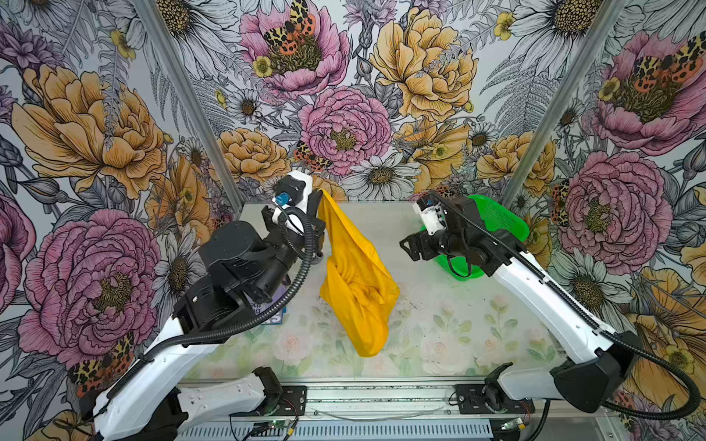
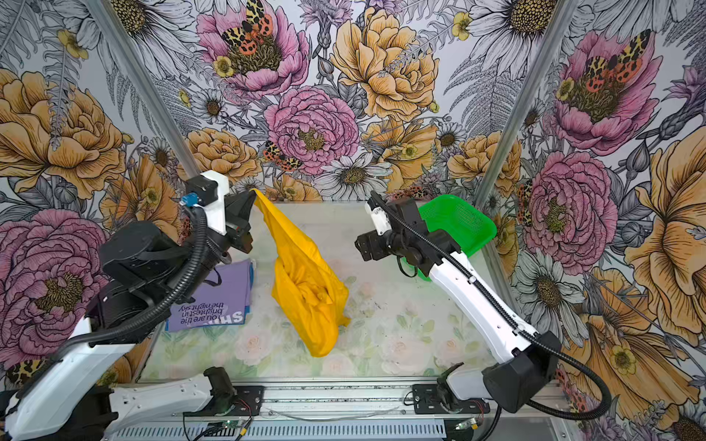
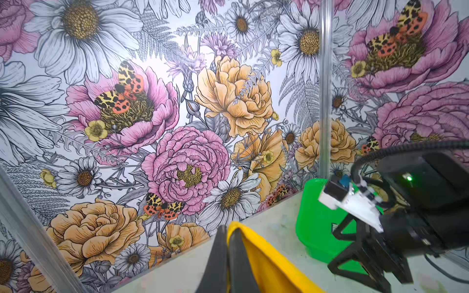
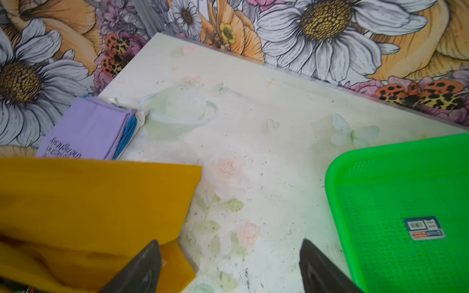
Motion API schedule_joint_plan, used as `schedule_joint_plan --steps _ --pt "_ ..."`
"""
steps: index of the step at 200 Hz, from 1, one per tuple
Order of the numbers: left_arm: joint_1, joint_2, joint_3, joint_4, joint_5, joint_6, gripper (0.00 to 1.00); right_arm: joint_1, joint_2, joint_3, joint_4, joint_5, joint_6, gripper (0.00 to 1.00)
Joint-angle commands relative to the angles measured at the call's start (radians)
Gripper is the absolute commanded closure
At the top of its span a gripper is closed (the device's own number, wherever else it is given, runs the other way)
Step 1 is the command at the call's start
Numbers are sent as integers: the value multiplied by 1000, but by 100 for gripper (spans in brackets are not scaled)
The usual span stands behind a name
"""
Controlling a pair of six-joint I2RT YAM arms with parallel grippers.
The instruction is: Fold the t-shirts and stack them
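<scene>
The yellow t-shirt hangs bunched from its top edge in my left gripper, so my right gripper should grab the t-shirt's loose side (image 1: 389, 292) and stretch it open before folding.
A mustard-yellow t-shirt (image 1: 355, 275) (image 2: 305, 282) hangs bunched from one pinched edge, and its lower end trails on the table. My left gripper (image 1: 319, 193) (image 2: 254, 193) (image 3: 229, 228) is shut on that top edge, raised near the back wall. The lavender t-shirt (image 2: 225, 290) (image 4: 88, 126) with white print lies folded at the table's left side, mostly hidden under my left arm in a top view. My right gripper (image 1: 407, 246) (image 2: 361, 244) (image 4: 229, 243) is open and empty, just right of the yellow t-shirt (image 4: 88, 203), with bare table between its fingers.
A green mesh basket (image 1: 496, 217) (image 2: 458, 221) (image 4: 396, 203) (image 3: 314, 220) sits tilted at the back right, behind my right arm. A blue cloth edge (image 4: 127, 137) shows under the lavender shirt. The floral table (image 1: 439, 324) is walled in on three sides.
</scene>
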State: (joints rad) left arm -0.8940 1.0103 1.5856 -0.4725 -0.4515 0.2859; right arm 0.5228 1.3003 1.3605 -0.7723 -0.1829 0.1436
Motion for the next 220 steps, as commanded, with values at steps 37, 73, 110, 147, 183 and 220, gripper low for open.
schedule_joint_plan --steps 37,73,110,147,183,220 --pt "76 111 116 -100 175 -70 100 199 -201 -368 272 -218 77 12" --pt "73 140 145 -99 127 -94 100 324 -192 -426 440 -189 141 12" --pt "68 182 203 -100 62 -128 100 448 -144 -400 599 4 174 14" --pt "16 243 276 -104 -19 -125 100 498 -77 -397 704 363 258 16" --pt "0 248 321 -125 -38 -113 100 435 -50 -413 709 533 306 16" --pt "0 225 326 -156 -118 -80 100 292 -43 -376 684 409 241 55"
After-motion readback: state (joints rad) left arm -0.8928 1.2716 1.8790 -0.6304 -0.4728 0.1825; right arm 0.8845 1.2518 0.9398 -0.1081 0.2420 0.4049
